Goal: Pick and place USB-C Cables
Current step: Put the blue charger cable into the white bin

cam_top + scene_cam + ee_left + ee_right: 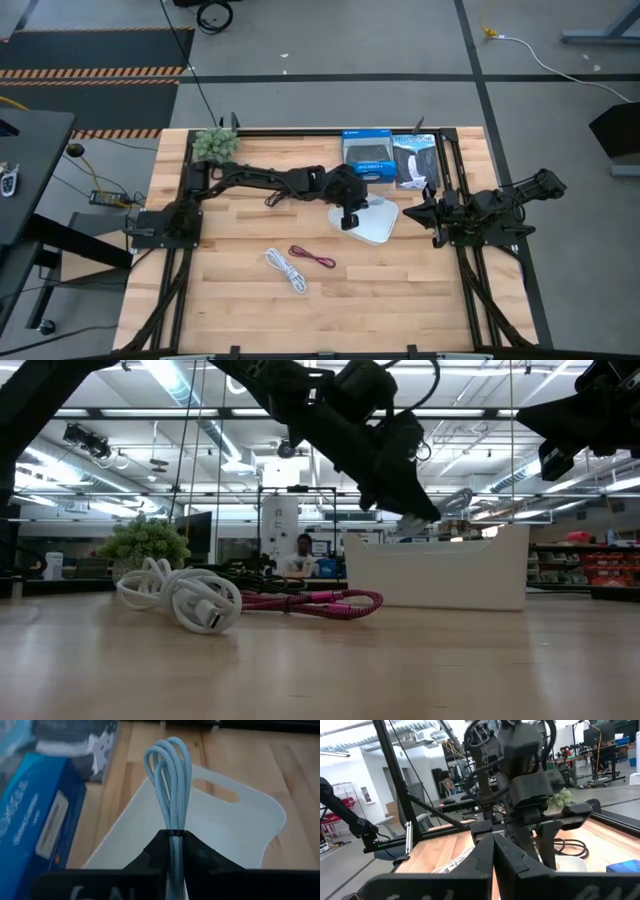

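The grey-blue cable, now hanging over the tray's edge, will be released by my left gripper on the white tray's bottom point(375, 211) point(150, 835), toward the side nearest the blue box.
My left gripper point(350, 215) hangs over the near-left edge of the white tray point(385, 228) and is shut on the grey-blue cable point(170, 775), whose looped end sticks out past the fingers above the tray's floor point(220, 830). The white cable point(285, 268) and the dark red cable point(312, 257) lie loose on the wood nearer the front; in the low view the white cable point(180, 595) and the red cable point(315, 601) lie left of the tray point(440, 572). The black cable lies coiled on the wood by my left arm. My right gripper point(493, 851) waits shut, right of the tray. My left gripper pinches the grey-blue cable's bundled strands point(175, 827) between its two fingers, which lie across the bundle. It comes from above, slanting down toward the tray point(418, 510). The cable is lifted clear, and its loop end point(167, 750) points out ahead of the fingertips over the tray.
A blue box point(367, 155) and a black-and-white package point(415, 160) stand at the far edge behind the tray. A small green plant point(215, 143) sits at the far left corner. Bare wood spreads around the two loose cables at the front.
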Action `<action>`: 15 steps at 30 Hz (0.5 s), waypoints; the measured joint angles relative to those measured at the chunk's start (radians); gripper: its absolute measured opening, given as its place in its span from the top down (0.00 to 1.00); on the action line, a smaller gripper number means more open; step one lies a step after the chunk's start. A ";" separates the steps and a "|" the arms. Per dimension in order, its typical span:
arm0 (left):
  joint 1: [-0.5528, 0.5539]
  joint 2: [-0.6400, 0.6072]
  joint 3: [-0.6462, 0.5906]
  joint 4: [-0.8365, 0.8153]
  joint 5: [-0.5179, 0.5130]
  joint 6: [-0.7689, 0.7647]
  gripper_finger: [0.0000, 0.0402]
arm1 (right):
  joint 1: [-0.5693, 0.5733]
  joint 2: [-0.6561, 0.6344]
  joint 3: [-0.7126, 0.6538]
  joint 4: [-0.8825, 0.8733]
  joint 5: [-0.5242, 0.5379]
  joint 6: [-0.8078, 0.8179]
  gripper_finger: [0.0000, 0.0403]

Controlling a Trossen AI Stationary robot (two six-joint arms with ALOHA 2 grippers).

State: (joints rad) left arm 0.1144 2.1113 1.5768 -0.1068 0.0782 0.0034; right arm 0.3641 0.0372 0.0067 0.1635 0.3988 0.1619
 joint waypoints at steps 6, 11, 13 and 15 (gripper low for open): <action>0.000 0.000 0.000 0.002 -0.011 0.054 0.90 | 0.000 0.000 0.000 0.000 0.000 0.000 0.97; -0.014 0.015 0.001 0.037 -0.060 0.186 0.90 | 0.000 0.000 0.000 0.000 0.000 0.000 0.97; -0.026 0.034 0.003 0.068 -0.081 0.221 0.90 | 0.000 0.000 0.000 0.000 0.000 0.000 0.97; -0.041 0.045 0.000 0.039 -0.107 0.273 0.90 | 0.000 0.000 0.000 0.001 0.000 0.000 0.97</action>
State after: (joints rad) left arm 0.0739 2.1564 1.5764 -0.0683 -0.0290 0.2759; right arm 0.3638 0.0372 0.0067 0.1641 0.3988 0.1619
